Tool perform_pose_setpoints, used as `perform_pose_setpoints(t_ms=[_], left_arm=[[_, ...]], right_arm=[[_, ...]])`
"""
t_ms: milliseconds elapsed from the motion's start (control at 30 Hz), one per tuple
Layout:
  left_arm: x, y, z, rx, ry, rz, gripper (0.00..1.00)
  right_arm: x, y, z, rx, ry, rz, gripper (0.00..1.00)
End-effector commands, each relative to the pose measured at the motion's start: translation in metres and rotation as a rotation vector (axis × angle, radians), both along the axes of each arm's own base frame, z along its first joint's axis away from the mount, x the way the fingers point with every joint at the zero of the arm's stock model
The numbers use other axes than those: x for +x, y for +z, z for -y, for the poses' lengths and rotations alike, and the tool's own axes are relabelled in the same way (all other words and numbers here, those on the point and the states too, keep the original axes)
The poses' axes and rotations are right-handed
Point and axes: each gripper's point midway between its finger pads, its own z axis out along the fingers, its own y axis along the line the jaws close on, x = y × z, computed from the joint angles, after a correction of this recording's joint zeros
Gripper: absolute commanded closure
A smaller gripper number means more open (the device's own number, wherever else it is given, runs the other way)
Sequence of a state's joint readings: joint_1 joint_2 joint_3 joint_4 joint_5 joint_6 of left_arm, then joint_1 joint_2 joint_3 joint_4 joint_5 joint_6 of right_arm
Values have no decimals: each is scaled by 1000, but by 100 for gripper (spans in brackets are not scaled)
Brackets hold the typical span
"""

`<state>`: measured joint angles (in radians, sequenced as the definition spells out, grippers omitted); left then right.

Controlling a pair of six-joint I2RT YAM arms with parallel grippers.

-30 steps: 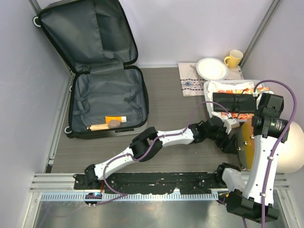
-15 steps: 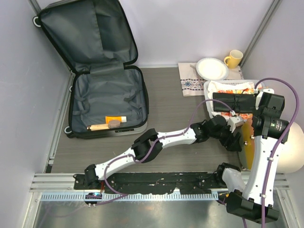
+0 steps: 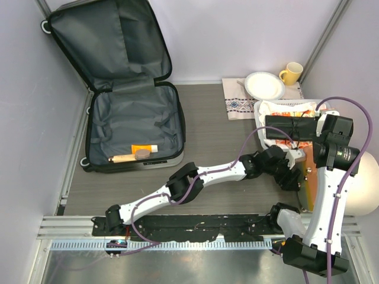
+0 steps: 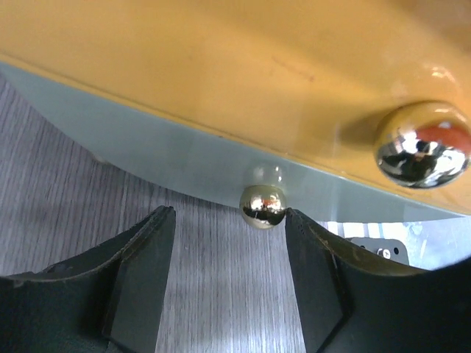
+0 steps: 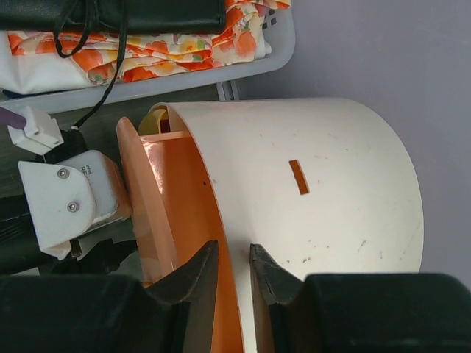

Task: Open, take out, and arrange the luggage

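The white round case is against the wall and my left arm is stretched straight, so my right gripper needs to open, grab the case's rim [image 5: 206, 165] and pull it closer.
The luggage [image 3: 133, 127] lies open at the back left, its lid leaning on the wall and its grey lining showing. At the right edge stands a white round case [image 3: 364, 183] with an orange lid [image 3: 307, 188]. My left gripper [image 4: 229, 213] is open under the lid's yellow face [image 4: 221, 73]. A small gold ball [image 4: 263, 206] sits at its right fingertip. My right gripper [image 5: 234, 250] straddles the white round case's [image 5: 316, 191] rim, one finger on the orange inside [image 5: 176, 213] and one on the white outside.
An orange tube [image 3: 144, 149] and a wooden brush [image 3: 123, 158] lie in the luggage. A white basket [image 3: 259, 109] holds floral cloth and a black roll [image 3: 290, 127]. Behind it are a plate [image 3: 264, 84], a yellow mug [image 3: 291, 73] and a patterned cloth [image 3: 238, 105].
My left gripper has slid right, closer to the orange lid, and its jaws have narrowed a little. The lid now shows narrower from above. The right arm has barely moved.
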<state>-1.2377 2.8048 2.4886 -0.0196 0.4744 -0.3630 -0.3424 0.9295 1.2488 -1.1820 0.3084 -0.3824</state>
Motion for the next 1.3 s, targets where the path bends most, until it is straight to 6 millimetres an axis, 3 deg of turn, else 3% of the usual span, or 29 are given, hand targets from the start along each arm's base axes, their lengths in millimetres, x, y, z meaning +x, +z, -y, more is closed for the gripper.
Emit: perform_pose_setpoints(t_ms=[0,200,400,467,567,700,933,1167,1200,1267], left_arm=[[-5,19,7,-59,-51,58,34],[-9,30,3,-97,-67,73,34],[-1,37,6,-120,-47,39,55],[8,56,10,-182,-18,43,58],[2,49,9,-164,-53,35,40],[4,53,3,-200,-62,5,34],[4,63,1,-247,-87,-36,40],[13,68,-4,-261,-60,-53,38],[16,88,-6,-308,-51,-37,35],[24,85,-12,-292,-37,-28,35]], right_arm=[[-39,-40,-28,169,-3,-219,71],[-41,-41,-29,173,-6,-220,72],[-42,-41,-30,177,-7,-219,73],[-43,-40,-30,174,-9,-219,72],[-44,-39,-30,173,-8,-218,73],[-42,-39,-31,176,-5,-214,72],[-43,-40,-32,179,-2,-218,73],[-42,-36,-35,200,5,-209,72],[-42,-36,-41,229,16,-208,68],[-38,-26,-42,237,12,-176,57]])
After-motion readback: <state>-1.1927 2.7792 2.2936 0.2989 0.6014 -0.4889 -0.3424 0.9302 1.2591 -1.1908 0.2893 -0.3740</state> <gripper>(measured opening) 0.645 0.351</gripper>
